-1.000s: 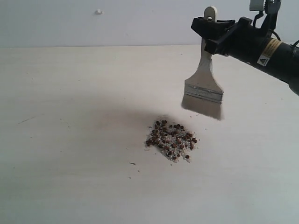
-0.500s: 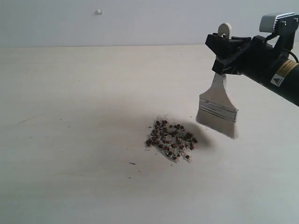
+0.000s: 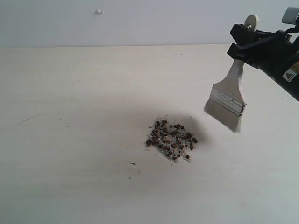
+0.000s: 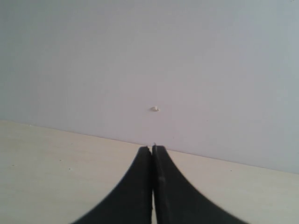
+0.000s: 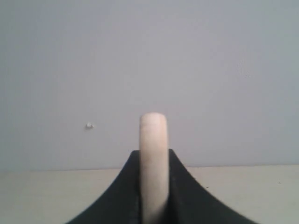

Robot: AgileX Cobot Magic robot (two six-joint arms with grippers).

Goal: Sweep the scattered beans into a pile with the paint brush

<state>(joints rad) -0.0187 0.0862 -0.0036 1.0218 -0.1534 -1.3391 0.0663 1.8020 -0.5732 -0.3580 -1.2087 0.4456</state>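
Note:
The robot's right gripper will release the paint brush, which hangs tilted beside the heap now, on the bare table (image 3: 230, 141) next to the bean heap, on that gripper's side.
The beans (image 3: 171, 140) lie gathered in one small heap of dark reddish-brown specks and whitish grains near the middle of the table. My right gripper (image 3: 244, 43) is shut on the pale wooden handle of the paint brush (image 3: 227, 101), which hangs tilted in the air to the right of the heap, bristles clear of the table. In the right wrist view the handle end (image 5: 153, 154) sticks up between the black fingers of the right gripper (image 5: 154, 156). My left gripper (image 4: 152, 148) is shut with nothing in it; the exterior view does not show it.
The pale wooden table (image 3: 70, 116) runs back to a light wall (image 3: 140, 23) that carries a small white knob (image 3: 98, 11). A few stray specks (image 3: 132, 164) lie left of the heap.
My right gripper has carried the brush to the right, dipping midway and rising again, and the brush now tilts more. The heap of beans has not changed.

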